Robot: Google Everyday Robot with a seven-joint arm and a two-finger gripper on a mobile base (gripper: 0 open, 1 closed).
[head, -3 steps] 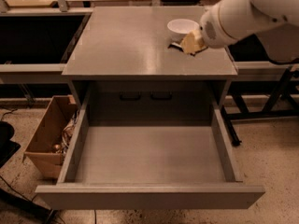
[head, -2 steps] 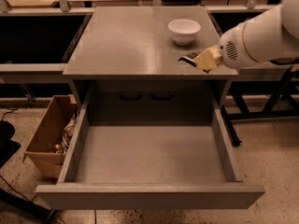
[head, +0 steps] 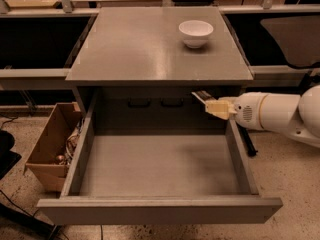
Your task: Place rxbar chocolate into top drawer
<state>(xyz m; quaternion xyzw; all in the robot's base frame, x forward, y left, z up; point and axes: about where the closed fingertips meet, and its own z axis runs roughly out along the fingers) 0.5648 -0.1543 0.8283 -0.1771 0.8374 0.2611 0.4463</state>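
Next, I let go of the rxbar chocolate with my gripper near the middle of the top drawer's bare grey bottom (head: 158, 149).
The top drawer (head: 160, 166) is pulled out wide open, with a bare grey bottom. My gripper (head: 211, 104) reaches in from the right, just under the cabinet top's front edge and above the drawer's back right corner. It is shut on the rxbar chocolate (head: 201, 96), a small dark bar that sticks out to the upper left of the pale fingers (head: 220, 109). The bar is held in the air, well above the drawer bottom.
A white bowl (head: 195, 32) stands on the grey cabinet top (head: 145, 49) at the back right. A brown cardboard box (head: 48, 149) with clutter sits on the floor left of the drawer. Dark open shelves flank the cabinet on both sides.
My gripper has carried the bar from beside the bowl on the cabinet top, forward and down over the right front edge, to a spot above the drawer's back right corner.
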